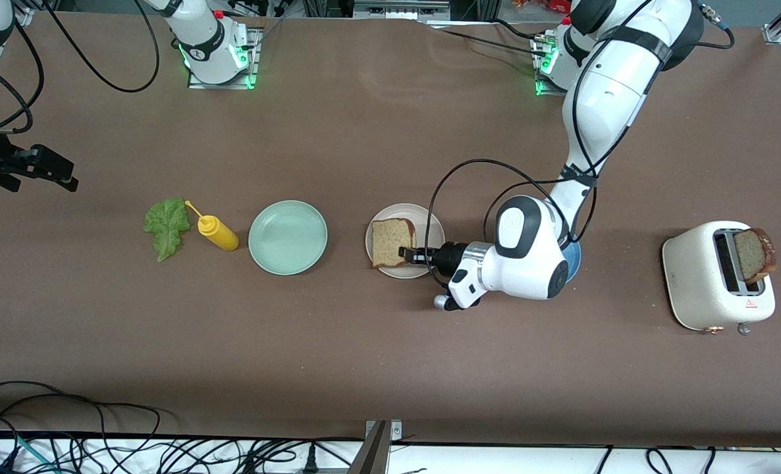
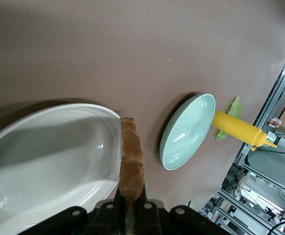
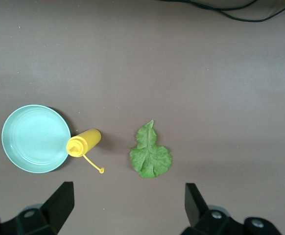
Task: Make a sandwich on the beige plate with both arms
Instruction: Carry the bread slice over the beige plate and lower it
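Observation:
Next, my left gripper sets the brown bread slice down on the middle of the beige plate [image 1: 407,243] [image 2: 52,169].
A brown bread slice [image 1: 391,241] lies flat over the beige plate [image 1: 430,224] in the middle of the table; whether it rests on the plate I cannot tell. My left gripper [image 1: 411,253] reaches in level and is shut on the slice's edge. In the left wrist view the slice [image 2: 131,161] runs edge-on out of the left gripper [image 2: 131,205], beside the beige plate [image 2: 44,156]. A second bread slice [image 1: 754,253] stands in the toaster [image 1: 700,276]. The lettuce leaf [image 1: 166,226] [image 3: 151,156] lies toward the right arm's end. My right gripper [image 1: 54,172] [image 3: 128,205] waits open high above that end, holding nothing.
A yellow squeeze bottle [image 1: 217,233] [image 3: 85,141] lies between the lettuce and a mint-green plate [image 1: 288,237] [image 3: 35,138]. A blue plate [image 1: 573,258] shows under the left arm's wrist. The mint-green plate [image 2: 186,132] and the bottle [image 2: 238,128] also show in the left wrist view.

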Controlling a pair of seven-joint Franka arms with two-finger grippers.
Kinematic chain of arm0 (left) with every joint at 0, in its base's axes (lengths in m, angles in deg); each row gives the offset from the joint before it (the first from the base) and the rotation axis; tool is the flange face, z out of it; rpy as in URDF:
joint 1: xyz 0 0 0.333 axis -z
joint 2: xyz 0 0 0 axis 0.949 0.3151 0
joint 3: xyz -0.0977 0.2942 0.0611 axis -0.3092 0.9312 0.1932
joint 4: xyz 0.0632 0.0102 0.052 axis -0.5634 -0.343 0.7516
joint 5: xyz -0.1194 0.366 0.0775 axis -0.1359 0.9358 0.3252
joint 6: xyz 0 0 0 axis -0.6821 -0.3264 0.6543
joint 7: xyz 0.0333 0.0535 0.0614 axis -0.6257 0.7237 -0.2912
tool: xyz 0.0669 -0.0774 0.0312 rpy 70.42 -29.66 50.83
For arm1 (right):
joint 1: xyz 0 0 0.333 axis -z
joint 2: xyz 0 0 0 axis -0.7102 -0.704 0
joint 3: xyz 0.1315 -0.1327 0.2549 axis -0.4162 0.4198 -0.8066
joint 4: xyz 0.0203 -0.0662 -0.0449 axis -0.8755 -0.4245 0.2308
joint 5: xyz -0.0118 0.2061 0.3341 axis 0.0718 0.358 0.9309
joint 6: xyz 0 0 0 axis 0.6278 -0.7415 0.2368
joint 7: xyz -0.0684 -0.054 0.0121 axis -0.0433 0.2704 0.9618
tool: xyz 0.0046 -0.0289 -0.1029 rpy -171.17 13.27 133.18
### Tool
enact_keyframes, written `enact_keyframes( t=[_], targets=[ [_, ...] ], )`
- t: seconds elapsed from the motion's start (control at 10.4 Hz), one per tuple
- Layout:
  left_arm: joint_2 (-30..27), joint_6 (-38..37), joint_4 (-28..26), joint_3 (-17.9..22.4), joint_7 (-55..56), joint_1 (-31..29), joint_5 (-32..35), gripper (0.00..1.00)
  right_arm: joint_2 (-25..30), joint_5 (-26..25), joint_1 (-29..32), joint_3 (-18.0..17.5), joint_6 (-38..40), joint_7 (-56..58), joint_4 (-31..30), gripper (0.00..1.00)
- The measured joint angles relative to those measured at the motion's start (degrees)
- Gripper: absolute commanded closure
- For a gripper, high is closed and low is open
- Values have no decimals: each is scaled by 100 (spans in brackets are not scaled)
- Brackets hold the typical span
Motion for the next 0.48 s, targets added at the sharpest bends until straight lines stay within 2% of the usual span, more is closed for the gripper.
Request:
enact_keyframes(
  t=[0.48],
  targets=[
    [4, -18, -35, 86, -38, -54, 0, 100, 0, 0, 0, 0, 0, 0, 0, 0]
  ],
)
